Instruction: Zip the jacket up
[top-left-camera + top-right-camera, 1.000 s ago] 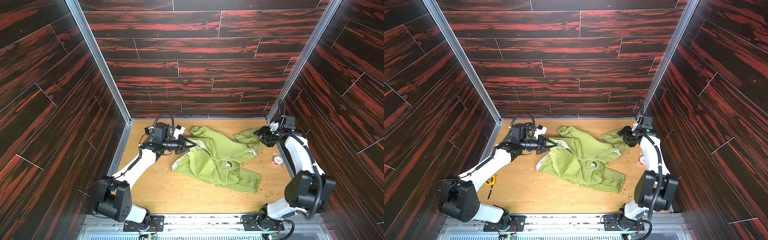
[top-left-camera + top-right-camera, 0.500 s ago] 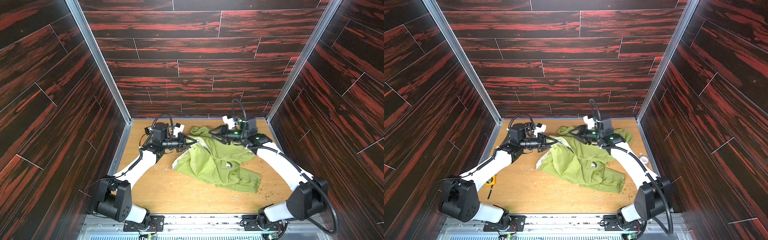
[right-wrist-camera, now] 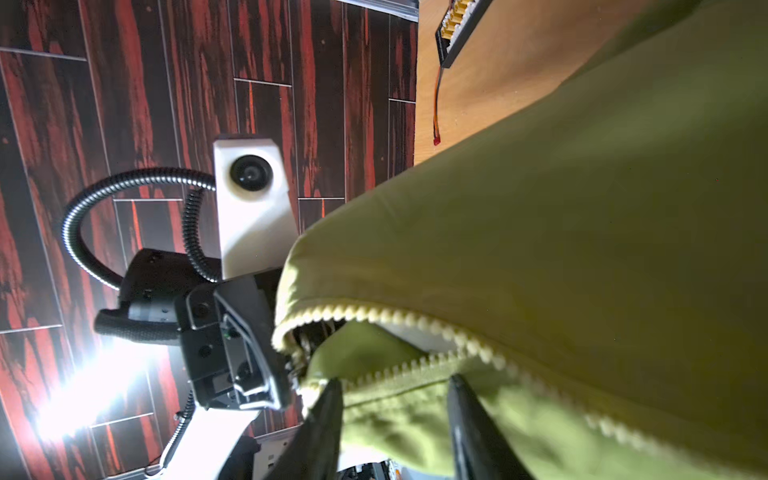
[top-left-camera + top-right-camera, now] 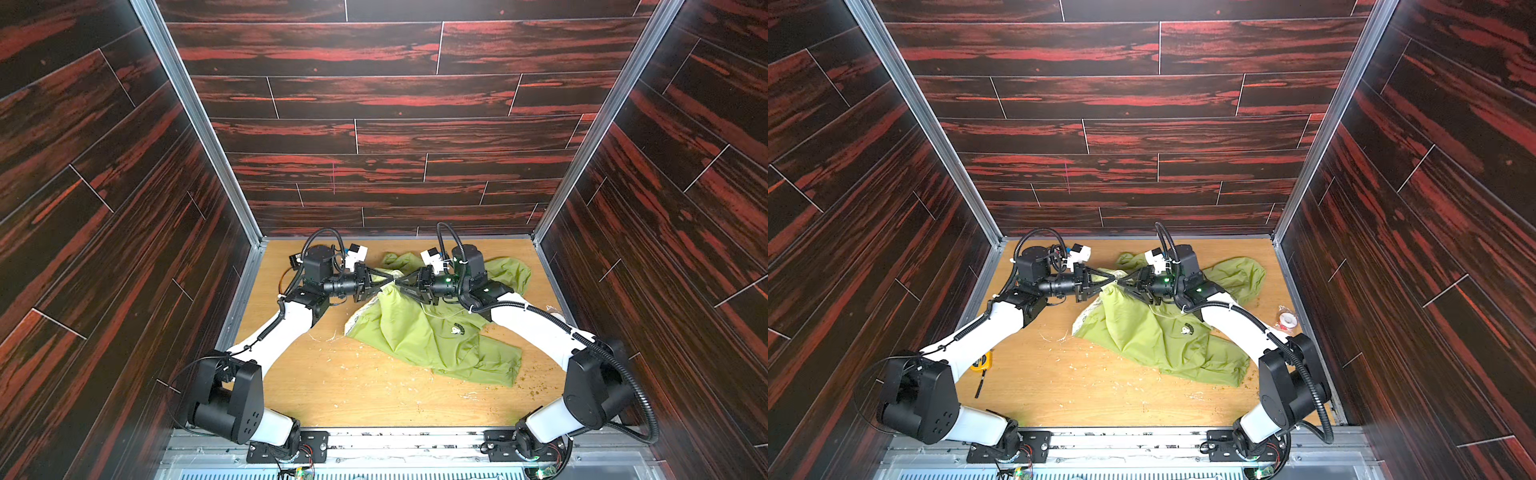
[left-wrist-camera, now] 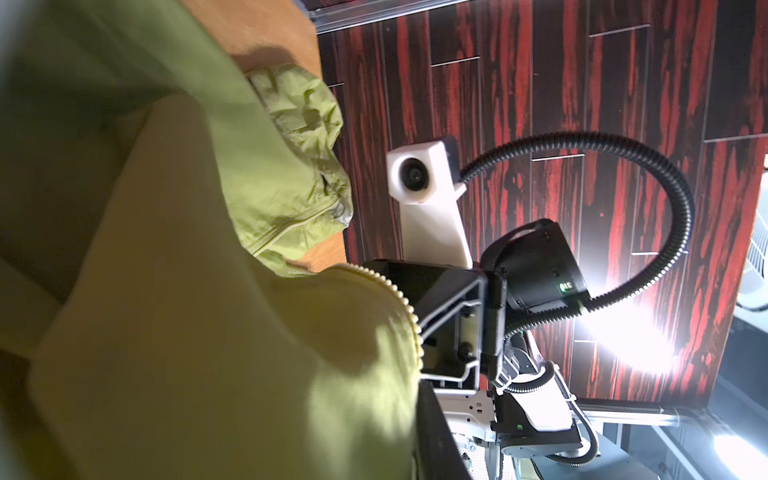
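Observation:
My left gripper will open, back away lower down and take the zipper's end (image 3: 297,361), because my grippers crowd tip to tip while the raised zipper edge bows slack.
The lime-green jacket (image 4: 415,336) (image 4: 1142,336) lies crumpled on the wooden table, its dark chest logo (image 4: 457,330) facing up. My left gripper (image 4: 388,283) (image 4: 1112,282) is shut on a raised front edge of the jacket. In the left wrist view the fabric (image 5: 208,291) covers the jaws and only one dark finger (image 5: 432,436) shows, beside the pale zipper teeth (image 5: 409,311). My right gripper (image 4: 402,283) (image 4: 1122,284) meets it tip to tip. In the right wrist view that gripper (image 3: 395,415) stands open, with a zipper edge (image 3: 395,370) lying between its fingers.
A roll of tape (image 4: 1287,320) lies by the right wall and a yellow tape measure (image 4: 982,360) under the left arm. A connector strip (image 3: 457,29) with a red wire sits on the table. Small crumbs litter the wood. Dark panelled walls close in three sides.
The right arm has swung from the right wall across to the middle, bringing its gripper up to the left gripper's tip. The left gripper has kept its hold and hardly moved.

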Action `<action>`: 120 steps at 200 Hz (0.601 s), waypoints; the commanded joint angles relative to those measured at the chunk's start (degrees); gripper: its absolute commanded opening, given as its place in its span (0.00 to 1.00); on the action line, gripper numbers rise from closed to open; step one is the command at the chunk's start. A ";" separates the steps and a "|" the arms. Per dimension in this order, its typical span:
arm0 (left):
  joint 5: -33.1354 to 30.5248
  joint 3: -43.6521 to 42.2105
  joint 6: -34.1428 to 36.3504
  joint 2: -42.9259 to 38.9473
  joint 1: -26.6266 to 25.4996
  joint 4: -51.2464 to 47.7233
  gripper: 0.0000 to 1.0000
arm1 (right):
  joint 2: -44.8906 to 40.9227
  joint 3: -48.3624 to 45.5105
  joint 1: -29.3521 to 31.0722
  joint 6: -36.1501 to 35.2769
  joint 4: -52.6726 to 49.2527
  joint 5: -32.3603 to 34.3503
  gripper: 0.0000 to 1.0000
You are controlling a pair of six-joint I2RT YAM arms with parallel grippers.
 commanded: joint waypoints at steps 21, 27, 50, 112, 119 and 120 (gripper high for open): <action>0.89 -0.71 -1.42 -1.50 -0.01 2.74 0.03 | -0.88 -2.20 0.49 -4.62 0.60 1.11 0.60; 0.89 -0.73 -1.43 -1.59 0.01 2.78 0.03 | -0.88 -2.78 0.44 -5.23 0.69 0.96 0.60; 0.98 -0.92 -1.44 -1.78 -0.01 2.78 0.03 | -0.40 -5.41 0.48 -4.61 4.38 -0.38 0.53; 0.09 -2.21 0.60 -1.55 -0.01 -0.99 0.14 | 2.90 -7.34 1.68 -4.17 7.11 -1.98 0.55; -0.54 -2.23 2.33 -1.46 -0.01 -3.76 0.17 | 3.31 -7.73 1.79 -4.11 7.33 -1.89 0.55; -0.66 -2.23 2.61 -1.44 -0.01 -4.31 0.17 | 3.37 -7.83 1.82 -4.06 7.35 -1.86 0.55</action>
